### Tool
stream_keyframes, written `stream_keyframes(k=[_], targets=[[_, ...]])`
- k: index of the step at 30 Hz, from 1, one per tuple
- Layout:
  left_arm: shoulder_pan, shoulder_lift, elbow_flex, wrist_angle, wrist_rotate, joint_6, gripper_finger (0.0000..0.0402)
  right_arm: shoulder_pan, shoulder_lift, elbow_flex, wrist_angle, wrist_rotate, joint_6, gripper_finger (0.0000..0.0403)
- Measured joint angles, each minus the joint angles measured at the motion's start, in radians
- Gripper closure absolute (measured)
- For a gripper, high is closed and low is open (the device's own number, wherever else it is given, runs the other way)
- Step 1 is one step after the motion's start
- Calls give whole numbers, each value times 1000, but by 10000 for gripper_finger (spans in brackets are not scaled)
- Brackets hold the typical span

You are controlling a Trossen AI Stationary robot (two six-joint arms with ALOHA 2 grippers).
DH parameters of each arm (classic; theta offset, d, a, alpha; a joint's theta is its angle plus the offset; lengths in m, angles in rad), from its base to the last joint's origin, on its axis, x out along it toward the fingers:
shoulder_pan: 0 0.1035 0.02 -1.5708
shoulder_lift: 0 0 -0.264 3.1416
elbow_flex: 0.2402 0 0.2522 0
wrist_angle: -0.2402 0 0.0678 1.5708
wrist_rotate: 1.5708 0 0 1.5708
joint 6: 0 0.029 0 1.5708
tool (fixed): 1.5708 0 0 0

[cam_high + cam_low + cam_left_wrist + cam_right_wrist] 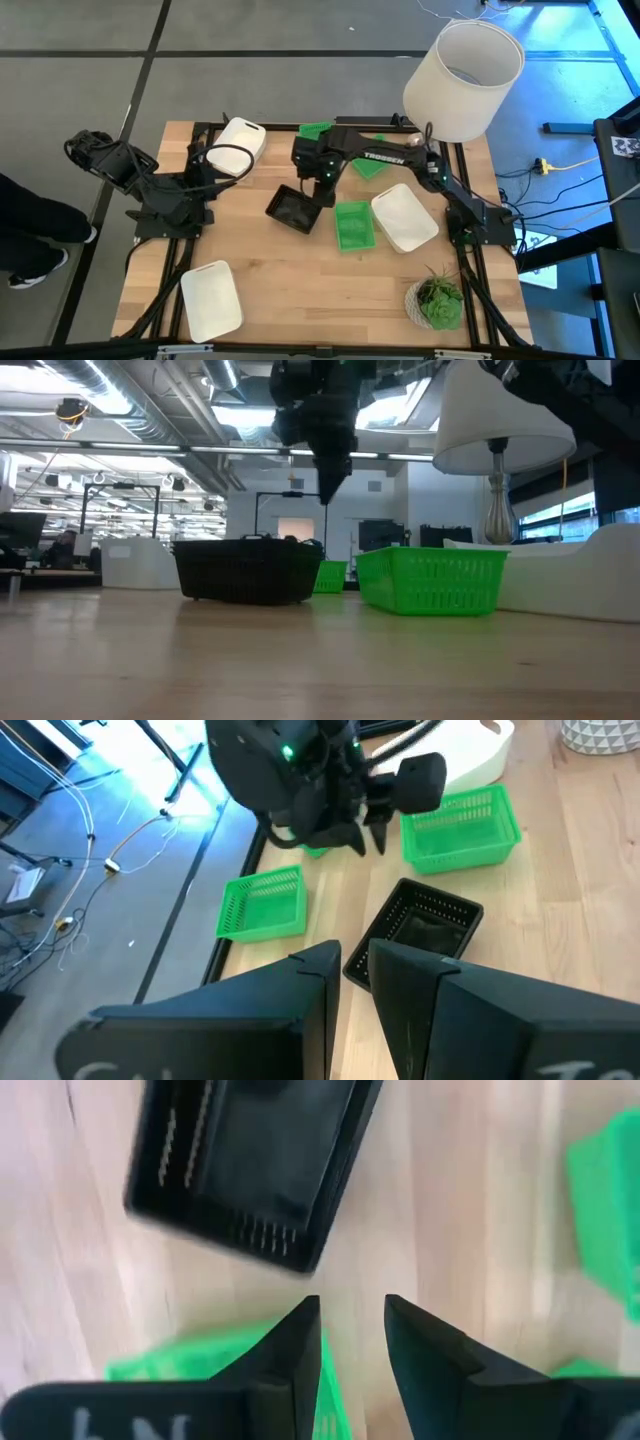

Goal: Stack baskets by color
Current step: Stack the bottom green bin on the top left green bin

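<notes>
The middle green basket's far rim (345,204) (335,1392), near its corner by the black basket, will be gripped by my right gripper, because this basket goes onto another green one.
A black mesh basket (295,210) rests on its base near the table's middle. My right gripper (320,180) hangs open just above its far right corner, pointing down, with nothing between its fingers (352,1315). A green basket (353,225) and a white basket (405,217) stand to the black one's right. Two more green baskets (316,130) (370,165) sit at the far side, partly under the right arm. My left gripper (205,165) waits at the far left, raised, its fingers a little apart (355,965) on nothing.
Another white basket (240,145) sits at the far left beside the left gripper, and a third (212,300) near the front left corner. A big white lampshade (463,80) stands at the far right corner. A small plant (437,300) is at the front right.
</notes>
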Motion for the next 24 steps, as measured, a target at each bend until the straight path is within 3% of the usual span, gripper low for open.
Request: stream_keyframes(k=[9, 24], targets=[[0, 0, 0, -5, 2, -19, 351, 18, -2, -103, -38, -44, -125, 290], [0, 0, 0, -8, 2, -22, 351, 4, 1, -316, 29, -92, -150, 290]])
